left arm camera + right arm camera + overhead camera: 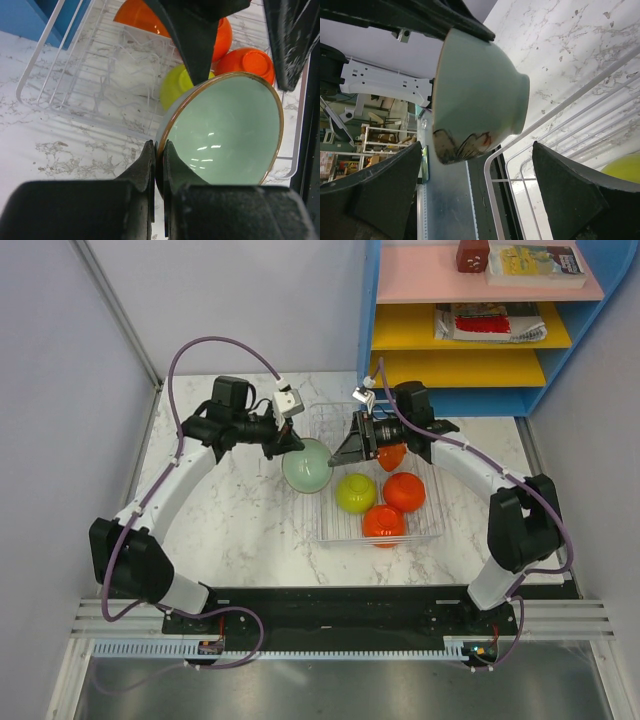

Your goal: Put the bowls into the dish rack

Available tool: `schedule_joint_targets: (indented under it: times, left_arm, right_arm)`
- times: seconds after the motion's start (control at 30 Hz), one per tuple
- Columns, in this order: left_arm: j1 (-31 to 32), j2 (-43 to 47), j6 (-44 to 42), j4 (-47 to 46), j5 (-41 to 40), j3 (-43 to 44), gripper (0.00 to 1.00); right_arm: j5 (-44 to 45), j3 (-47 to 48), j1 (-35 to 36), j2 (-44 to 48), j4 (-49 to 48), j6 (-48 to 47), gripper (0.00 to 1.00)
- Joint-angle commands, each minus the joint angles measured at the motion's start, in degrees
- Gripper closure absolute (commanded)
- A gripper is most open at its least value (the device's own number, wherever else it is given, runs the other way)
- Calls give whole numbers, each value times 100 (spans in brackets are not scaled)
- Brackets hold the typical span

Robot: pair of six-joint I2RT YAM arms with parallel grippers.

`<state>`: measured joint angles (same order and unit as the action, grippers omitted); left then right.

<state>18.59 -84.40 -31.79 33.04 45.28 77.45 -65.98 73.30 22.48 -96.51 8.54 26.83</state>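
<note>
My left gripper is to let go of the pale sage-green bowl only once the fingers of my right gripper (326, 461) have closed on it, above the rack's rim.
My left gripper (159, 160) is shut on the rim of the pale sage-green bowl (230, 135) and holds it tilted over the left edge of the wire dish rack (430, 532). In the top view the left gripper (293, 447) and the bowl (306, 466) are left of my right gripper (348, 455). The right gripper (475, 192) is open and empty, its fingers (570, 195) spread to either side of the bowl's rim. The yellow-green bowl (355, 493) and three orange-red bowls (404, 491) (383, 523) (392, 455) sit in the rack. The white bowl is out of view.
A blue shelf unit (560, 360) with pink and yellow boards stands behind the rack at the back right. White walls close in the left side and back. The rack's left rim (492, 190) lies just below the held bowl.
</note>
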Motion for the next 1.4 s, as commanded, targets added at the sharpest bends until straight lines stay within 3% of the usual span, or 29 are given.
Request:
schedule_joint_targets:
  times: [0.0,0.37,0.5,0.63,0.8,0.9,1.37]
  left_arm:
    - [206,38,252,-210,394,464,98]
    - [558,-94,147,-25,333,578,98]
    - [584,-77,129,-25,298,569,98]
    - [584,-41,77,-25,210,552,98]
    - [584,11,-20,-17,61,552,98]
    - [584,20,-73,10,8,578,98]
    - [584,29,-240,45,-195,728,98]
  right_arm:
    - [-100,9,81,-183,-475,50,2]
    - [-222,-35,178,-246,-818,323,2]
    - [-310,-149,178,-219,-1125,481,13]
    - [-451,-193,169,-210,-1196,543,18]
    - [-697,-193,160,-228,-1170,551,5]
    - [-803,-211,160,-228,-1126,499,2]
    - [-1128,-255,64,-360,-1100,446,10]
